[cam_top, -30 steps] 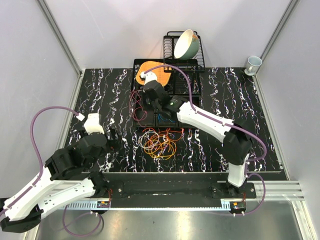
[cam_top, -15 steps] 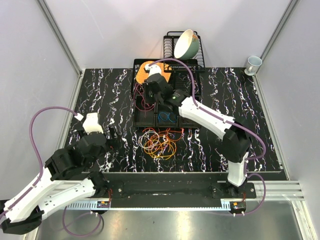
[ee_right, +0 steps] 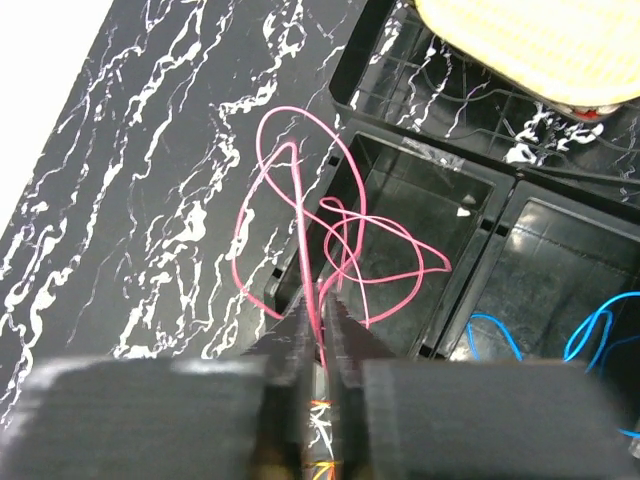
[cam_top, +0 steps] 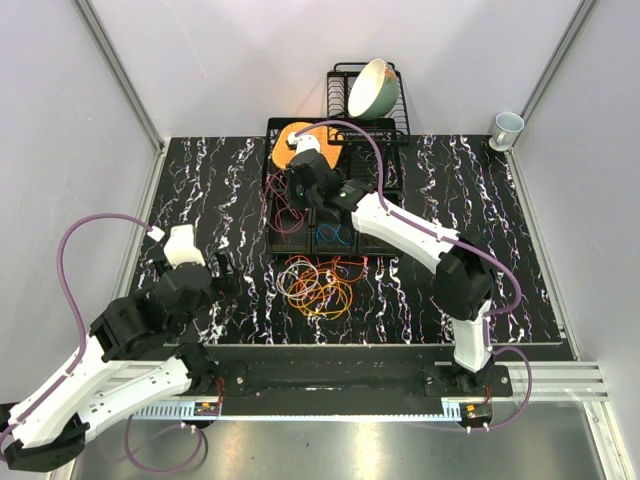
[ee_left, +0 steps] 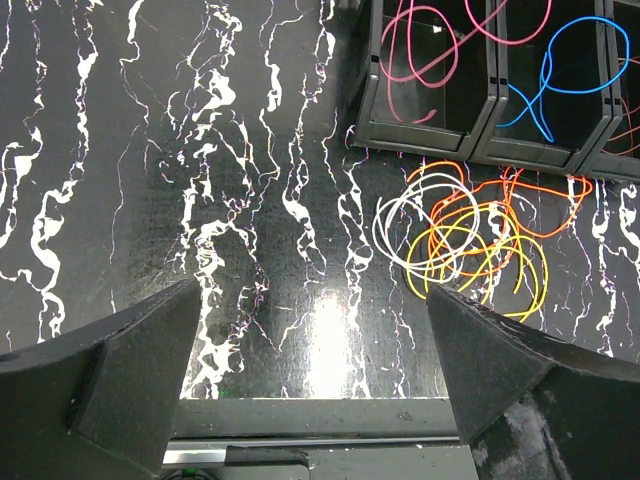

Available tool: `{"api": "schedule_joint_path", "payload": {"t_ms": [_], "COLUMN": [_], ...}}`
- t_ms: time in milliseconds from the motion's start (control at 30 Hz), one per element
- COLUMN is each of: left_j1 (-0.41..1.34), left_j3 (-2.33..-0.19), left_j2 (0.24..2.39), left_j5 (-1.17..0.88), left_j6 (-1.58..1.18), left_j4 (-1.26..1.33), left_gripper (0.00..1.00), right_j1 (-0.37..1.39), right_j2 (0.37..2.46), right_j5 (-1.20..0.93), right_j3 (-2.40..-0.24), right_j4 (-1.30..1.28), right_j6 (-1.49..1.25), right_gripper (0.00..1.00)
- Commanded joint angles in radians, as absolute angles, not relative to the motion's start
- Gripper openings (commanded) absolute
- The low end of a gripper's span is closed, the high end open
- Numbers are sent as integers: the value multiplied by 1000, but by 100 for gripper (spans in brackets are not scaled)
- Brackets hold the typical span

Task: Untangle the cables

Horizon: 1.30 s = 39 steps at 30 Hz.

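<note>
My left gripper should grip the orange cable in the middle of the tangle [cam_top: 326,271] [ee_left: 500,205] next, because lifting it can loosen the tangle.
A tangle of orange, yellow and white cables [cam_top: 316,286] [ee_left: 470,235] lies on the dark marble table in front of three black bins. My right gripper [cam_top: 298,198] [ee_right: 322,305] is shut on a red cable [ee_right: 300,210] [cam_top: 280,205]. It holds the cable above the back of the left bin [ee_right: 430,190]. The cable's loops hang partly inside that bin and partly over its left wall. A blue cable [cam_top: 333,236] [ee_left: 560,75] lies in the middle bin. My left gripper [cam_top: 215,275] [ee_left: 312,300] hovers open and empty above the table's near left.
Behind the bins, an orange square thing [cam_top: 300,145] with rounded corners rests on a black tray. A dish rack [cam_top: 385,105] holding a tilted bowl [cam_top: 372,88] stands farther back. A cup [cam_top: 507,127] sits at the back right corner. Grey walls surround the table.
My right gripper has moved the red cable only slightly over the left bin. The left arm has not moved.
</note>
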<state>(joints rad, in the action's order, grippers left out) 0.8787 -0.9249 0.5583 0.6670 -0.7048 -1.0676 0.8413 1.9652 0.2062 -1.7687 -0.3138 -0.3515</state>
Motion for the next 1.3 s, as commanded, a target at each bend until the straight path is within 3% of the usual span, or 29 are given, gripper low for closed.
{"api": "schedule_joint_path", "payload": {"t_ms": [0, 100, 200, 333, 567, 800, 900, 933, 1000, 1267], "left_j1": [870, 868, 867, 867, 867, 868, 868, 868, 867, 868], "left_j3": [-925, -923, -923, -925, -916, -772, -765, -775, -795, -790], "left_j2": [571, 571, 574, 581, 656, 840, 971, 1000, 1081, 1241], "left_j5": [695, 695, 693, 692, 667, 491, 456, 440, 419, 351], "left_j6": [-704, -704, -704, -706, -719, -686, -666, -663, -650, -643], "left_j4": [-1042, -1042, -1042, -1042, -1013, -694, -598, -572, -536, -437], "left_gripper": [99, 99, 99, 99, 99, 91, 87, 85, 79, 72], "right_j1": [835, 831, 831, 831, 822, 687, 484, 400, 228, 233], "right_j2": [1971, 1960, 1907, 1804, 1524, 1210, 1210, 1224, 1285, 1223], "right_j5": [190, 205, 238, 287, 452, 638, 470, 106, -222, -185], "right_j3": [-1822, -1842, -1850, -1813, -1552, -1336, -1338, -1345, -1345, -1226], "right_j4": [-322, -342, -360, -368, -367, -435, -573, -595, -639, -594], "right_j6": [-359, -353, -338, -318, -311, -382, -478, -503, -583, -575], "right_gripper": [40, 78, 84, 84, 88, 92, 98, 98, 81, 83]}}
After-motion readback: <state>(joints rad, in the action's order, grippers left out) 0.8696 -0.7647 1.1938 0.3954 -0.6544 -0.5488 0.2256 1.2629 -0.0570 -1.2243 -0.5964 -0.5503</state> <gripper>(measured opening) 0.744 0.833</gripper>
